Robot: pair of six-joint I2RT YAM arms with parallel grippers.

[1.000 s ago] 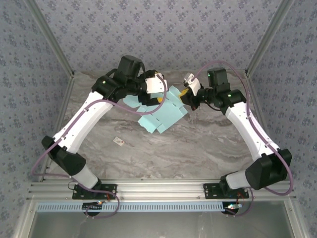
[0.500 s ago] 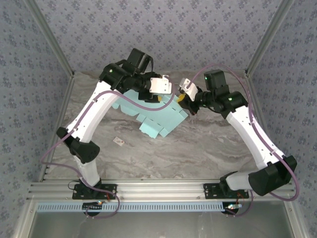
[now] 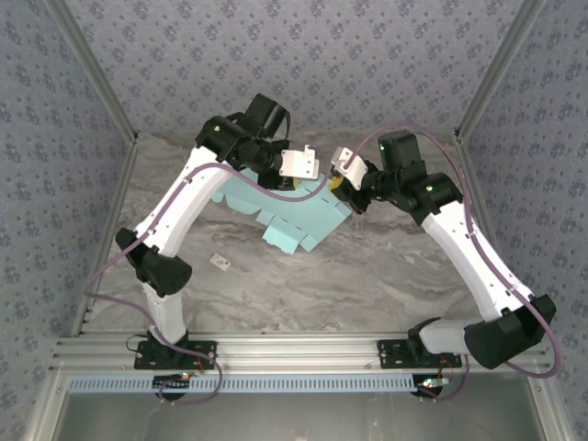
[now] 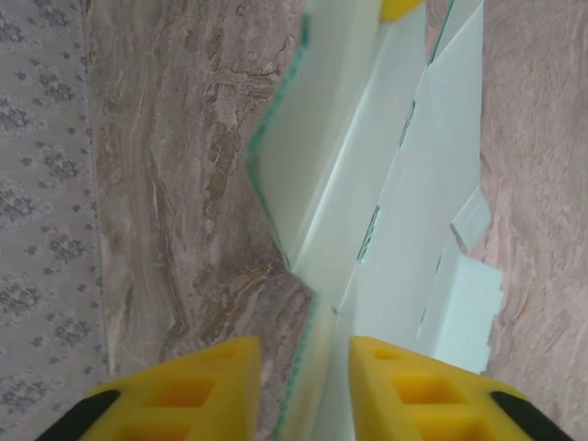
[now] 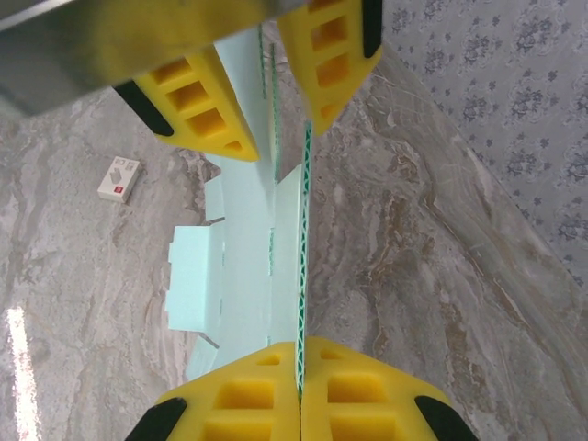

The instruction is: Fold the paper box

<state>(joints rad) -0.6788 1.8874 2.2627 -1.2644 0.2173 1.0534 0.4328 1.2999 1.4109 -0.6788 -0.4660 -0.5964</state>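
Observation:
The two grippers crowd the paper box's long edge, so the left gripper should hold it while the right gripper opens and takes the paper box's short end (image 3: 337, 220).
The paper box (image 3: 303, 220) is a pale blue die-cut sheet with flaps, lifted on edge above the marble table. My right gripper (image 3: 340, 186) is shut on its right edge, and in the right wrist view the card (image 5: 243, 276) runs straight out from the closed pads (image 5: 299, 367). My left gripper (image 3: 303, 181) faces it from close by on the same edge (image 5: 280, 138). In the left wrist view the card (image 4: 404, 211) passes between the yellow fingers (image 4: 303, 367), with a gap left on each side. The lower flaps hang toward the table.
A small white tag (image 3: 221, 262) lies on the marble (image 3: 367, 285) left of centre, also in the right wrist view (image 5: 119, 178). Patterned walls and metal posts close in the back and sides. The arm bases sit at the near rail.
My left arm has swung right toward the right gripper and its jaws have narrowed around the card's edge. The sheet has shifted slightly. The right gripper has kept its hold.

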